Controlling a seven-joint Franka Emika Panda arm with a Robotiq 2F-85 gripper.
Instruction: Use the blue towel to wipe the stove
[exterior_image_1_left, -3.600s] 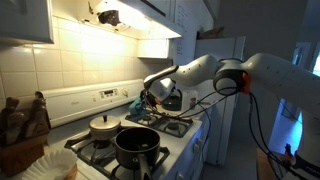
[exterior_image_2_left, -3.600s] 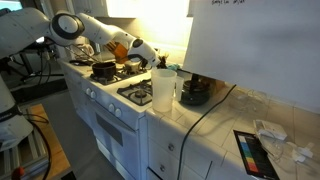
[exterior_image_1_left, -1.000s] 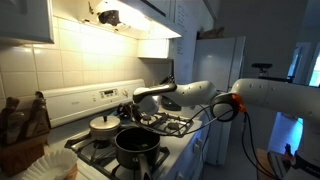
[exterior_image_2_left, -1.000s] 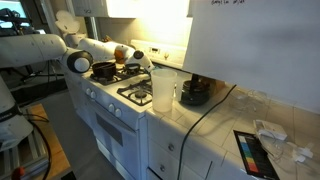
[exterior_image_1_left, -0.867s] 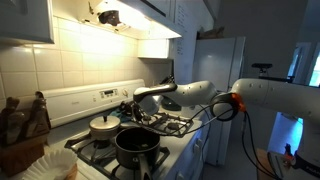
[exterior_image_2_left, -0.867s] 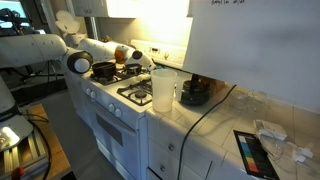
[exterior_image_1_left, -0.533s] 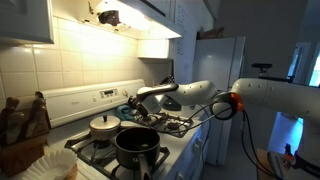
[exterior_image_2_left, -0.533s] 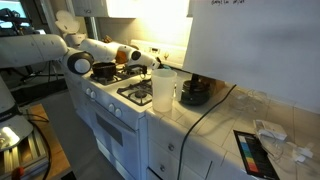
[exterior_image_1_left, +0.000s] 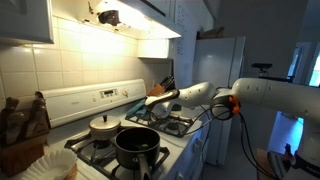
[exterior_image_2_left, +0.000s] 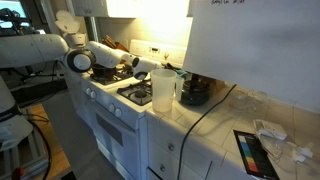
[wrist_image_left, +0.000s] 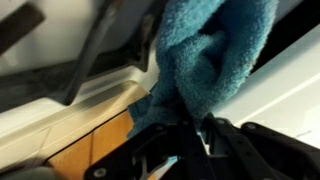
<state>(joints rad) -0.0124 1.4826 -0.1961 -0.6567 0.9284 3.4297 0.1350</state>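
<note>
The robot's gripper should release the blue towel on the white stove (exterior_image_1_left: 129, 118) between the black grates, just past the lidded pot. The towel is now low over the stove's back.
The blue towel (wrist_image_left: 205, 55) fills the top of the wrist view and is pinched between my gripper's (wrist_image_left: 195, 135) dark fingers. In both exterior views my gripper (exterior_image_1_left: 152, 102) (exterior_image_2_left: 152, 67) is low over the back of the white stove (exterior_image_1_left: 178, 128) (exterior_image_2_left: 118, 100), beside the grates of the rear burner. A bit of the blue towel (exterior_image_1_left: 139, 106) shows under the gripper. In the wrist view the towel hangs against the white stove surface (wrist_image_left: 285, 90), next to a black grate bar (wrist_image_left: 95, 50).
A black pot (exterior_image_1_left: 137, 145) and a lidded pot (exterior_image_1_left: 104, 126) stand on the burners nearer the camera. A clear plastic pitcher (exterior_image_2_left: 163, 88) and a black appliance (exterior_image_2_left: 195, 92) stand on the counter beside the stove. Paper filters (exterior_image_1_left: 50, 163) lie at the front left.
My gripper has moved with the towel along the back of the stove, away from the pots and toward the counter side with the pitcher.
</note>
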